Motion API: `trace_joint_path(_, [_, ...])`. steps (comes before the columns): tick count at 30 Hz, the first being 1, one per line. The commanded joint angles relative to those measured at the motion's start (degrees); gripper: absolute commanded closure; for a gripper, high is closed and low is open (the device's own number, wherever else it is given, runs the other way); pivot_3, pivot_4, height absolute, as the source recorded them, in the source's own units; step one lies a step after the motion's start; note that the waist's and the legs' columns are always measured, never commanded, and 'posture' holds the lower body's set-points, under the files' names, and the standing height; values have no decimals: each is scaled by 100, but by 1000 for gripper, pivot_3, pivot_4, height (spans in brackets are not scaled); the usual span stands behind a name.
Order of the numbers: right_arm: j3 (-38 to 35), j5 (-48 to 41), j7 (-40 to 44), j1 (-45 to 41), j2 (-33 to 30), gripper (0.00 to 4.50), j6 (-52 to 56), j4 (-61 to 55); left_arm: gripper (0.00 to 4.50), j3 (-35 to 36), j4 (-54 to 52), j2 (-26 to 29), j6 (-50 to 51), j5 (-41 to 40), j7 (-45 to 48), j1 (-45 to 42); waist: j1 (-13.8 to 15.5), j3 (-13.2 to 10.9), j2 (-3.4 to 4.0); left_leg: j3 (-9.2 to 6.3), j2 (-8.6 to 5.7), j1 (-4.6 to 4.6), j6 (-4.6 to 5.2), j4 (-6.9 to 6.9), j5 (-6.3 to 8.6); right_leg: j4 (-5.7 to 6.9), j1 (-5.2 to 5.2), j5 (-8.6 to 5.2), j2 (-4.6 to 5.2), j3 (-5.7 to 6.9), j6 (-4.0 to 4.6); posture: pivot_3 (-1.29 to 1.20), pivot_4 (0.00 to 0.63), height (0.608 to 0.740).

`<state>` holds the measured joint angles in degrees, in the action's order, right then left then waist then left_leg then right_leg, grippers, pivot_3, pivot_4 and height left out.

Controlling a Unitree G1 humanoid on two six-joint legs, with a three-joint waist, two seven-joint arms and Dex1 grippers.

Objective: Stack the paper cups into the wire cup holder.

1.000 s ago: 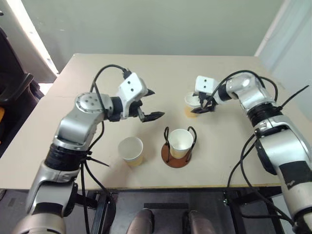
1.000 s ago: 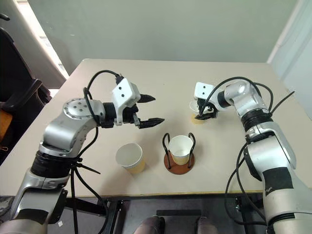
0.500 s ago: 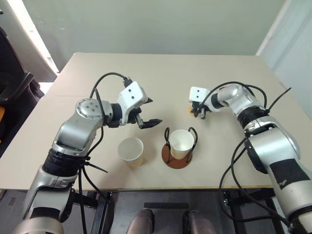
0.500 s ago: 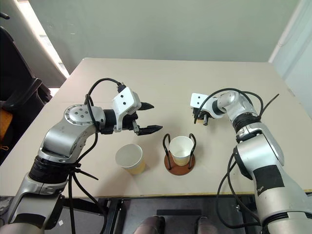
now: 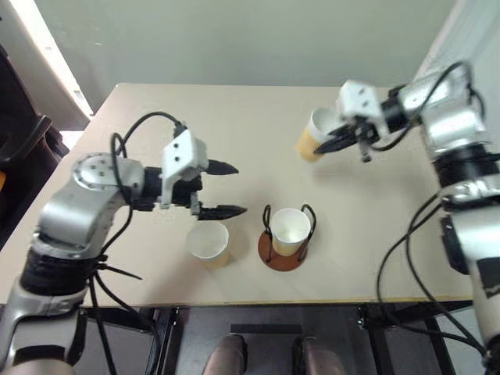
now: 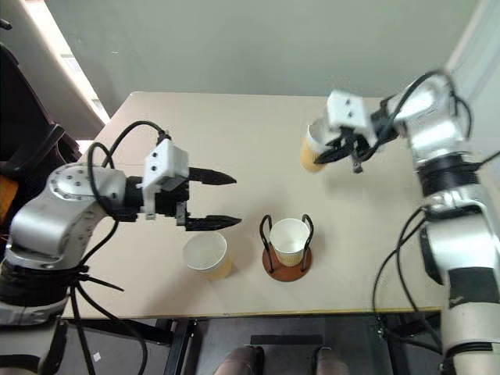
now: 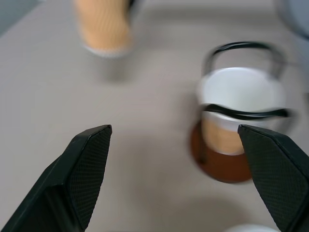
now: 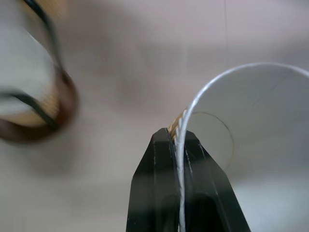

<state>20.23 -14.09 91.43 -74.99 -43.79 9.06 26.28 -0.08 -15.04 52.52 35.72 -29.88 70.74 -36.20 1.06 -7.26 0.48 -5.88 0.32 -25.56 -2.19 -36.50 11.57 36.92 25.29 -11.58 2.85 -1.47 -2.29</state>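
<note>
The robot's right gripper will release its paper cup inside the paper cup seated [image 5: 289, 226] [image 8: 20, 75] between the holder's black loops.
The wire cup holder [image 5: 283, 248] stands near the table's front edge with one paper cup [image 5: 290, 227] seated inside its black loops. A second paper cup [image 5: 208, 242] stands upright on the table just left of it. My right gripper [image 5: 337, 144] is shut on the rim of a third paper cup [image 5: 314, 137], which hangs tilted in the air above the table's right side; in the right wrist view the fingers [image 8: 164, 159] pinch the cup's wall [image 8: 227, 125]. My left gripper [image 5: 226, 189] is open, hovering level above and behind the loose cup.
The tan table [image 5: 234, 117] ends at a front edge just below the holder. A dark chair [image 5: 19, 156] stands off the left edge. Black cables loop from both arms.
My right gripper has lifted the third cup off the table and swung up and to the right. My left arm has drawn back toward the left, still open.
</note>
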Motion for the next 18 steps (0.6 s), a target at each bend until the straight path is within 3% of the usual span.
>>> trace_joint_path(1, [255,-1419,107,160,-548,4468,921,-1799,0,286,-197,281,16,-363,458,102,-4,2,-3,1,4,5,-2,-9,-1,1,-3,-8,-5,-3,5,0,150,740])
trace_joint_path(8, [788,-1571,107,472,-884,4468,1099,-3062,0,181,-176,422,-22,-292,553,185,-28,3,-7,0,25,37,20,-2,9,15,-8,-50,-9,-6,69,0,150,740])
trace_joint_path(18, [1216,-780,107,491,-565,4468,540,-2722,0,40,-283,367,41,-223,339,185,-69,4,-7,-1,40,66,56,1,-27,58,-7,-26,-21,-6,107,0,150,740])
